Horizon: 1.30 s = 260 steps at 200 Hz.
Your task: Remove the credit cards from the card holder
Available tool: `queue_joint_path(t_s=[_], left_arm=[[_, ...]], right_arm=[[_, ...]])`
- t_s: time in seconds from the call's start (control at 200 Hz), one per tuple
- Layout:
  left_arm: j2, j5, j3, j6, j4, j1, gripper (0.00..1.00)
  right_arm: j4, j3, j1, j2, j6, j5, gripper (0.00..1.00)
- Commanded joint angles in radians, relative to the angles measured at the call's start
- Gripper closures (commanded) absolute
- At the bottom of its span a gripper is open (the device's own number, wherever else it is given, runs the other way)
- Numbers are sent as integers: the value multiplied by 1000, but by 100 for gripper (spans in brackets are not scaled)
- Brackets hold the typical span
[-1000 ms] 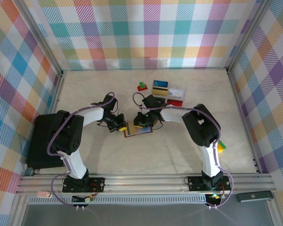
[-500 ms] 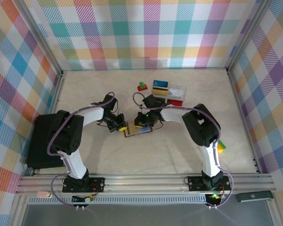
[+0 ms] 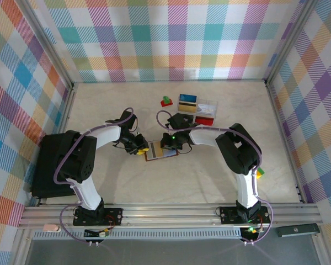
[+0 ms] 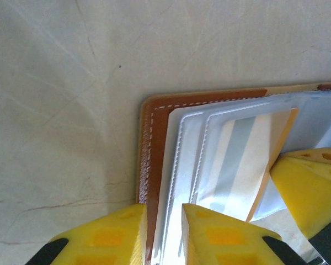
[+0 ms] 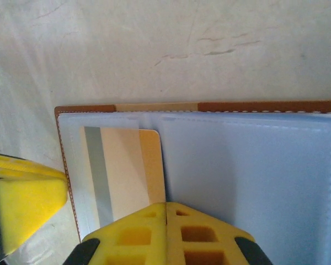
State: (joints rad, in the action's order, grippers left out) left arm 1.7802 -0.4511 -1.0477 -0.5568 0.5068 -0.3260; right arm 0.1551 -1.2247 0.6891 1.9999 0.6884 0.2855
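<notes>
The yellow credit card's orange edge lies flat beside my right gripper's closed fingers; I will open them and pinch that orange edge (image 5: 157,190) before pulling the card out.
The card holder (image 3: 161,151) lies open on the table, brown-edged (image 4: 154,138) with bluish clear sleeves (image 5: 254,182). A yellow credit card (image 5: 127,171) with a grey stripe sits in the left sleeve, its orange edge (image 4: 270,165) sticking out toward the fold. My right gripper (image 5: 165,208) is shut, its fingertips meeting on that exposed card edge; one of its fingers (image 4: 309,187) appears in the left wrist view. My left gripper (image 4: 164,221) stands slightly open over the holder's outer edge, with the brown border and sleeve seam between its fingers. From above, the grippers (image 3: 142,148) (image 3: 170,142) flank the holder.
A clear compartment box (image 3: 205,110) and a blue-and-yellow card (image 3: 187,101) lie behind the holder, with a red-and-green block (image 3: 166,101) to their left. A black case (image 3: 47,165) sits at the table's left edge. A yellow-green block (image 3: 259,172) is near the right arm.
My left gripper has parted its jaws a little. My right gripper shut and shifted slightly right, and the card's edge now sticks out of its sleeve.
</notes>
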Motion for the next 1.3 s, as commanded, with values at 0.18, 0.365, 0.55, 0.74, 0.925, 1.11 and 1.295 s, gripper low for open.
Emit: queue_joint_path(t_s=[0.18, 0.365, 0.55, 0.74, 0.925, 1.11, 1.295], left_arm=[[-72, -82, -32, -19, -37, -20, 78], [-5, -98, -53, -42, -68, -38, 87], [46, -110, -61, -44, -82, -39, 90], [78, -55, -54, -16, -26, -39, 91], [84, 9, -41, 17, 13, -39, 92], [90, 41, -19, 32, 22, -39, 92], [92, 52, -12, 46, 23, -36, 92]], right_arm=[[51, 3, 6, -42, -9, -65, 98], [56, -3, 6, -41, -9, -59, 97], [56, -8, 3, -33, -12, -40, 98], [58, -12, 0, -50, -16, -46, 98], [38, -2, -5, -70, 0, -27, 98], [11, 20, -10, -89, 5, -20, 95], [19, 8, -14, -48, 26, 62, 80]])
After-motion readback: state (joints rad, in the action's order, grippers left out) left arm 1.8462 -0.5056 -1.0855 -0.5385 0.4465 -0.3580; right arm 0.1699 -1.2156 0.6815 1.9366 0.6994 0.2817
